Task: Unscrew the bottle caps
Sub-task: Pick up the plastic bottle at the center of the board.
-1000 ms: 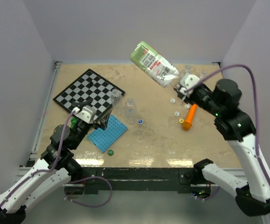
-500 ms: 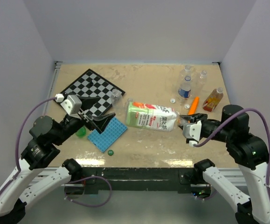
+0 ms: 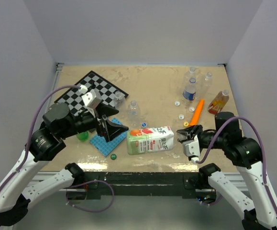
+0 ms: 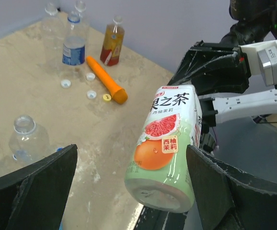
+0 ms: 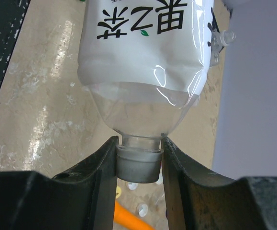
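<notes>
My right gripper has the tea bottle. It will let go of it in my left gripper's fingers, above the table beside the blue mat [image 3: 136,145].
A labelled tea bottle [image 3: 150,140] with a green base hangs level over the table's near edge. My right gripper [image 3: 182,136] is shut on its grey-white cap [image 5: 138,165], one finger on each side, as the right wrist view shows. My left gripper [image 3: 112,128] is open at the bottle's base. In the left wrist view the base [image 4: 164,191] is still beyond the tips of my wide-open jaws, without touching either finger [image 4: 219,191]. A loose green cap [image 3: 113,156] and a blue cap [image 3: 143,125] lie on the table.
A chessboard [image 3: 90,91] lies far left and a blue mat [image 3: 110,138] lies under my left gripper. An open clear bottle [image 3: 134,110] stands mid-table. More bottles [image 3: 190,88], an orange-liquid bottle [image 3: 218,102], a carrot toy [image 3: 196,111] and loose caps [image 3: 181,117] are at the right.
My right gripper has brought the bottle down from high at the back to the near edge. My left arm has swung right and its open jaws are now just short of the bottle's base.
</notes>
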Available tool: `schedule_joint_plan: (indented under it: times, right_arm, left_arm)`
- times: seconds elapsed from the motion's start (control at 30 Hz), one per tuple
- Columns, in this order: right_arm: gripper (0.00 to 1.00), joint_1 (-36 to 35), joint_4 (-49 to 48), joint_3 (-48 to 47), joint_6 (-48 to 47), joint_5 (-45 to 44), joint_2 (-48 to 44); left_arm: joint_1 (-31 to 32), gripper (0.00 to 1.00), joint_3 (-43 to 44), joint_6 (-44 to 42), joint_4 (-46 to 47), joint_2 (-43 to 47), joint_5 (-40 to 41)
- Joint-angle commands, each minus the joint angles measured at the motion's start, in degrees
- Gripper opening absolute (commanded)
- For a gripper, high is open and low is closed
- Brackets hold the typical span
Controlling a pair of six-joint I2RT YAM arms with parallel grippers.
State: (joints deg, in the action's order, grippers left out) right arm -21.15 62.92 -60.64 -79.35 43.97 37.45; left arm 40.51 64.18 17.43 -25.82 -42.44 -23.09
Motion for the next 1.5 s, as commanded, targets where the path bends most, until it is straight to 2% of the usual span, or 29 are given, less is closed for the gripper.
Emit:
schedule_joint_plan:
  times: [0.0, 0.27, 0.47, 0.73, 0.83, 0.93, 1.1, 1.47]
  right_arm:
    - [0.00, -0.65, -0.69, 1.49, -6.16, 5.42, 2.62]
    - [0.00, -4.68, -0.69, 2.46, -11.70, 9.03, 8.68]
    - [0.00, -10.23, -3.58, 2.98, -11.26, 7.89, 14.05]
    - [0.00, -14.44, -5.34, 5.97, -16.45, 7.28, 16.42]
    - [0.00, -17.34, -8.67, 7.37, -13.74, 5.00, 17.21]
    - [0.00, -20.24, -12.63, 8.87, -9.87, 1.66, 18.09]
    - [0.00, -21.66, -15.63, 8.44, -7.05, 0.07, 19.67]
    - [0.00, -22.01, -20.90, 8.26, -1.77, -2.92, 19.24]
  left_arm:
    - [-0.26, 1.00, 0.86, -0.29, -4.49, -2.21, -5.55]
    - [-0.26, 1.00, -0.72, -3.28, -8.19, -4.32, -8.20]
    - [-0.26, 1.00, -3.18, -5.12, -9.24, -5.20, -9.43]
    - [-0.26, 1.00, -8.62, -7.15, -10.39, -7.05, -11.01]
    - [-0.35, 1.00, -10.56, -6.27, -8.72, -7.84, -14.60]
    - [-0.26, 1.00, -13.46, -3.03, -3.20, -8.28, -21.09]
    - [0.00, 1.00, -19.09, 1.29, 4.19, -9.15, -28.05]
    - [2.64, 1.00, -22.44, 2.61, 8.16, -16.44, -34.04]
